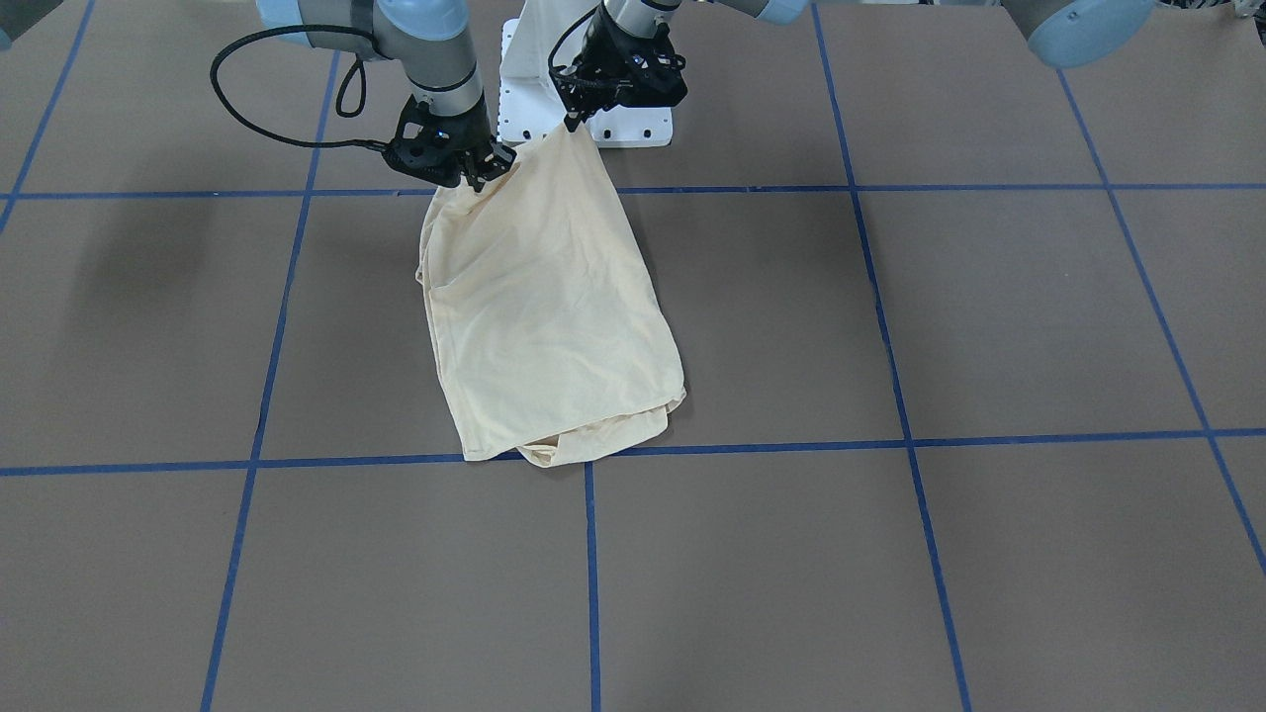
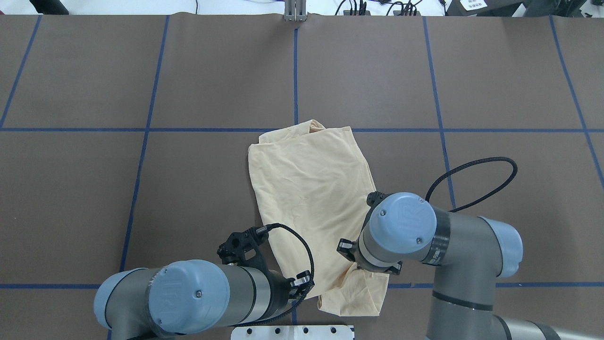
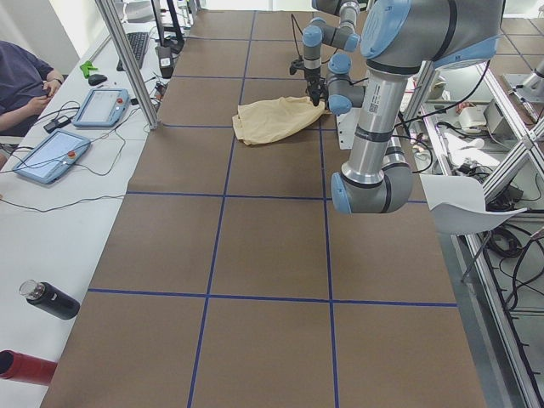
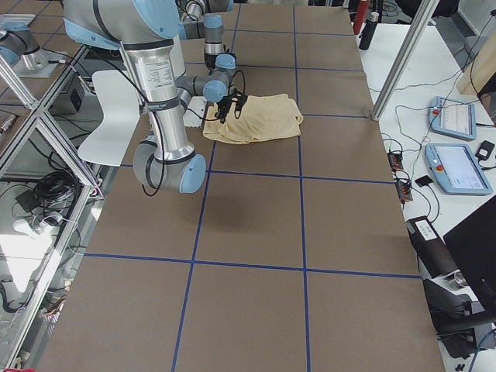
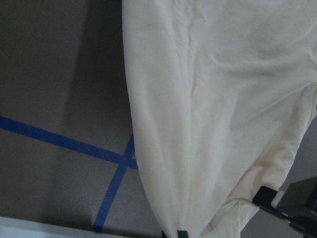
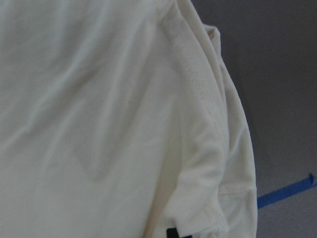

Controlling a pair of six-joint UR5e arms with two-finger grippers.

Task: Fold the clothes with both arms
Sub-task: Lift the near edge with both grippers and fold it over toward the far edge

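Note:
Next, my left gripper lets go of the shirt's raised corner on top of the shirt, just short of its far end.
The clothes (image 1: 544,316) are one pale cream-yellow shirt, folded into a rough rectangle with a plain side up, so no print shows. It lies on the brown table (image 1: 989,326), and its edge nearest the robot is lifted. My left gripper (image 1: 571,123) is shut on one corner of that raised edge. My right gripper (image 1: 482,176) is shut on the other corner, where the cloth bunches. From overhead, the clothes (image 2: 311,189) run away from both wrists, which hide the fingertips. Cream cloth (image 5: 208,99) (image 6: 99,99) hangs from the pinch in both wrist views.
The white pedestal base (image 1: 633,124) stands just behind the grippers. Blue tape lines (image 1: 742,445) cross the table in a grid. A side bench (image 3: 59,178) with tablets, bottles and a seated person runs along the table's long side opposite the robot's base.

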